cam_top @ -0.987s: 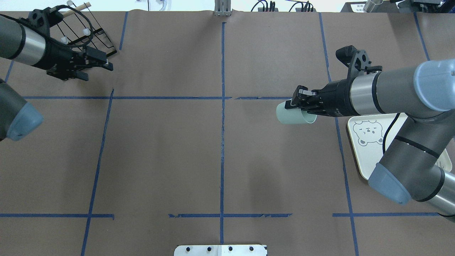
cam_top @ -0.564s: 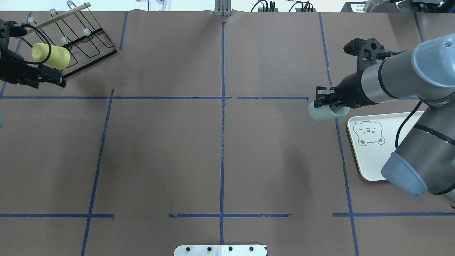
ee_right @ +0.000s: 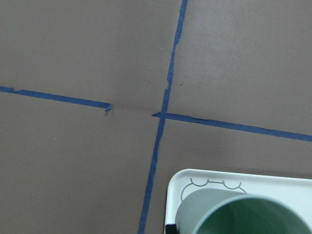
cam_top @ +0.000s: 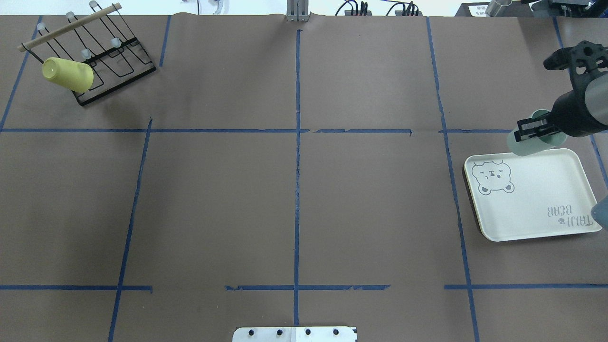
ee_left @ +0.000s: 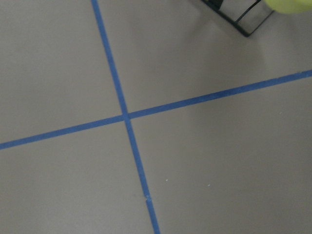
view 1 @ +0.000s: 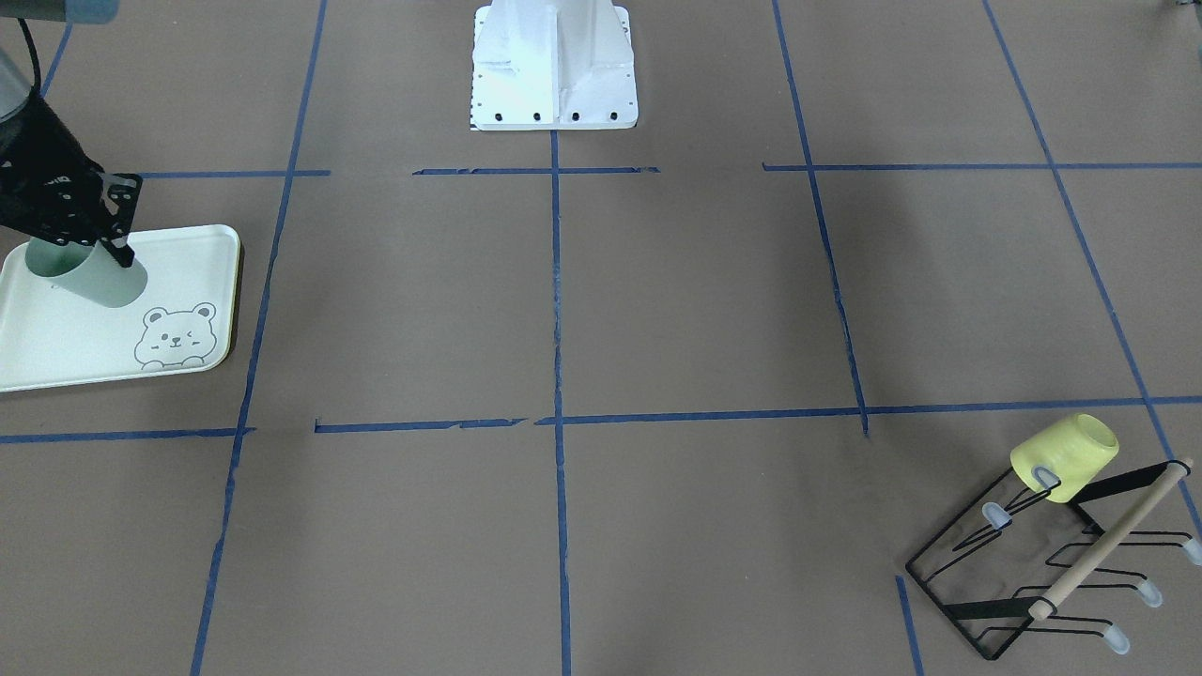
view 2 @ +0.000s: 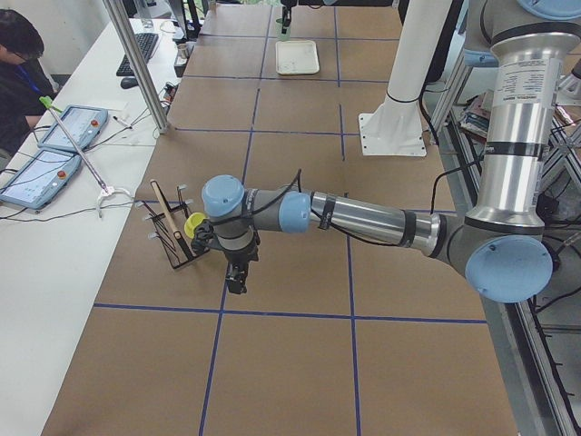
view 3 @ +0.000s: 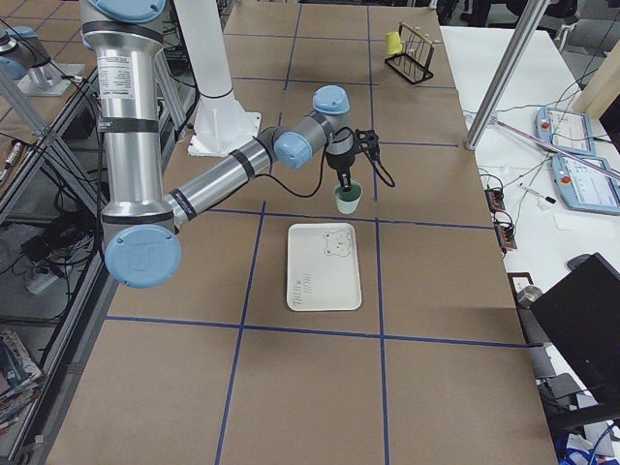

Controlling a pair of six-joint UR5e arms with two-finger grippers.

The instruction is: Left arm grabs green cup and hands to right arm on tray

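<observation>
The green cup will go down from my right gripper near the middle of the white tray (view 1: 100, 295), next to the bear drawing.
My right gripper (cam_top: 532, 133) is shut on the rim of the green cup (cam_top: 526, 144) and holds it tilted over the far edge of the tray (cam_top: 532, 199). The front-facing view shows the same gripper (view 1: 86, 235), cup (view 1: 92, 274) and tray (view 1: 75, 343). The right wrist view looks into the cup's mouth (ee_right: 243, 214) with a corner of the tray (ee_right: 292, 187) below. I cannot tell if the cup touches the tray. My left gripper (view 2: 236, 277) shows only in the exterior left view, low beside the rack; I cannot tell whether it is open or shut.
A yellow cup (cam_top: 69, 75) hangs on a black wire rack (cam_top: 109, 61) at the far left corner. Blue tape lines divide the brown table. The robot's white base (view 1: 554, 66) stands at the near middle edge.
My right arm has carried the green cup to the right, from left of the tray to its far edge. My left arm has drawn back out of the overhead view.
</observation>
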